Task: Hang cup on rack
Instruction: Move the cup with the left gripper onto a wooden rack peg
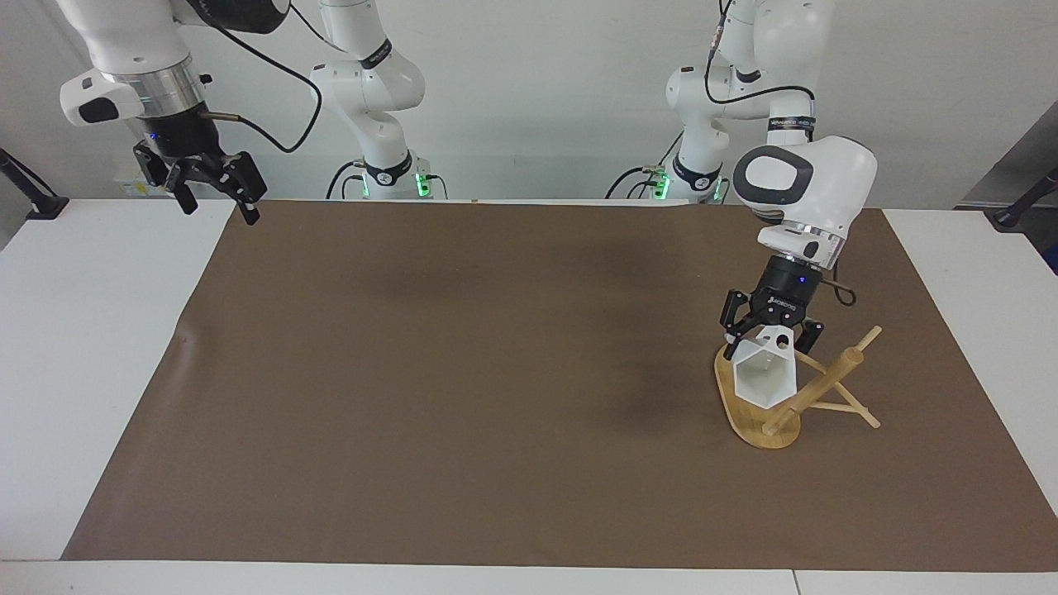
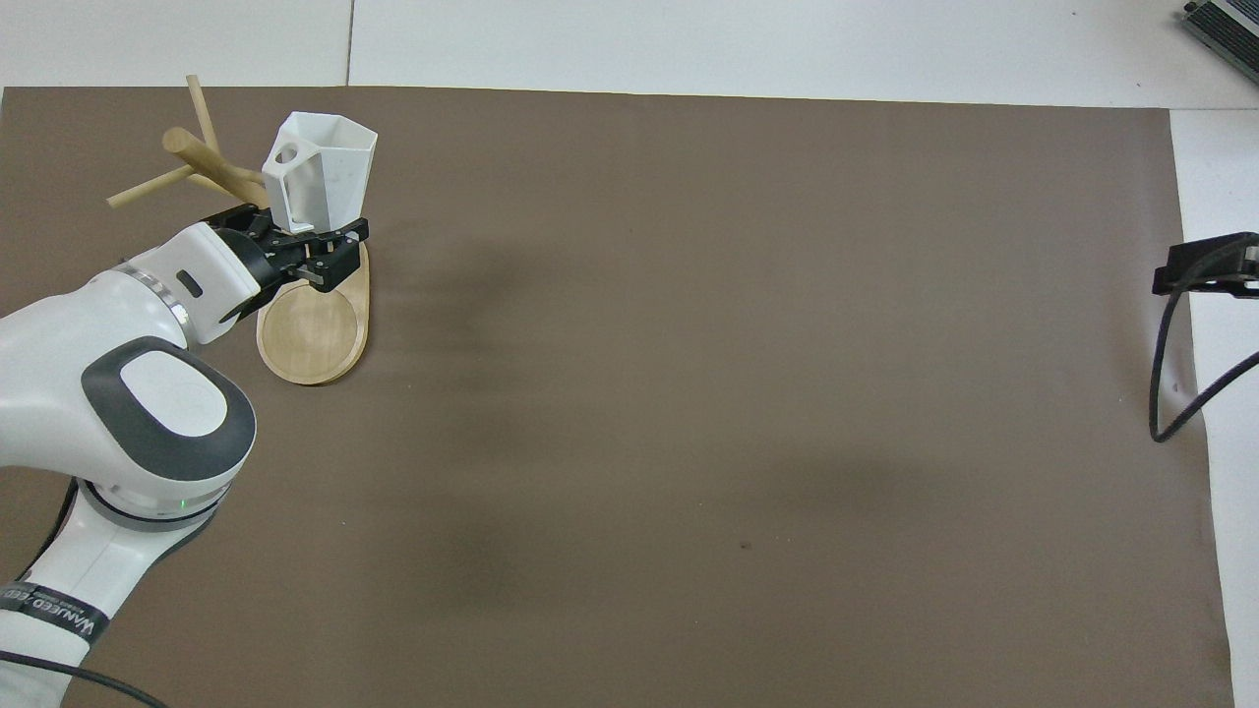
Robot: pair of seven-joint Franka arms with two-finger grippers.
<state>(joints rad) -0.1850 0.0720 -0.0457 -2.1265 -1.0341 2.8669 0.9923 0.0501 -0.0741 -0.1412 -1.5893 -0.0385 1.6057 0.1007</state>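
Next, I release the white faceted cup from my left gripper on the rack's thin peg jutting (image 2: 283, 193) toward the middle of the mat.
The white faceted cup (image 1: 764, 376) hangs in my left gripper (image 1: 770, 340), which is spread around its body, leaving the handle free; the cup's mouth faces away from the robots. It is in the air right beside the bamboo rack (image 1: 826, 380), just over the rack's oval base (image 1: 740, 409). The rack's post stands upright on its base, and its thin pegs stick out clear of the mat. The overhead view shows the cup (image 2: 325, 182), the left gripper (image 2: 300, 234) and the rack (image 2: 211, 162). My right gripper (image 1: 216, 202) is open and empty, raised over the mat's corner at its own end.
A brown mat (image 1: 496, 372) covers most of the white table (image 1: 91, 372). Only the tip of the right gripper (image 2: 1205, 275) and its cable show at the edge of the overhead view.
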